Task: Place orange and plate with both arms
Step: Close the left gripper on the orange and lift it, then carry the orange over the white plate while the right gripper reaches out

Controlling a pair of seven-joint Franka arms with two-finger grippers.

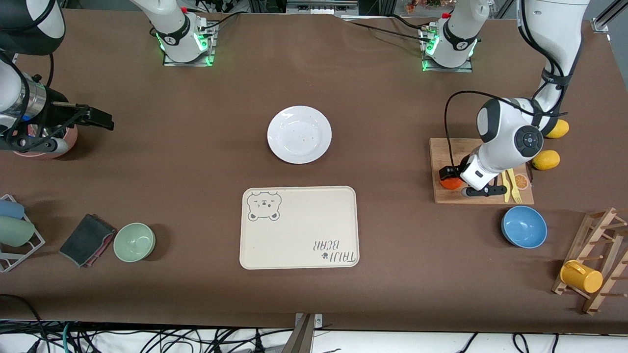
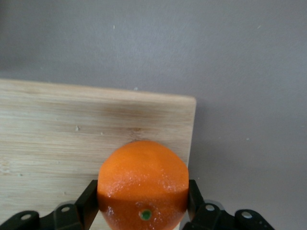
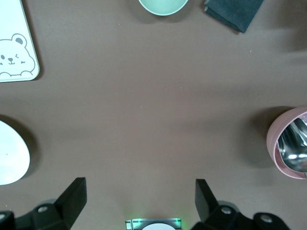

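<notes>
The orange, now at the cutting board's corner, will be let go by my left gripper near the middle of the empty white plate [image 1: 295, 140].
The orange [image 1: 450, 184] sits at the corner of a wooden cutting board [image 1: 456, 152] toward the left arm's end of the table. My left gripper [image 1: 451, 177] is down on the board and shut on the orange [image 2: 142, 177], with a finger [image 2: 86, 203] pressed against each side. The board's bare wood [image 2: 57, 134] shows under the fruit. The white plate [image 1: 299, 134] lies empty at the table's middle; its edge shows in the right wrist view [image 3: 9, 153]. My right gripper [image 1: 100, 119] hangs open and empty over bare table near a pink bowl [image 1: 49, 146], fingers [image 3: 72, 196] wide apart.
A beige bear-printed tray [image 1: 299, 228] lies nearer the front camera than the plate. Yellow cutlery [image 1: 512, 185] lies on the board, two lemons [image 1: 546, 160] beside it, a blue bowl [image 1: 524, 226] nearer the camera. A green bowl [image 1: 134, 241] and dark cloth [image 1: 88, 239] lie toward the right arm's end.
</notes>
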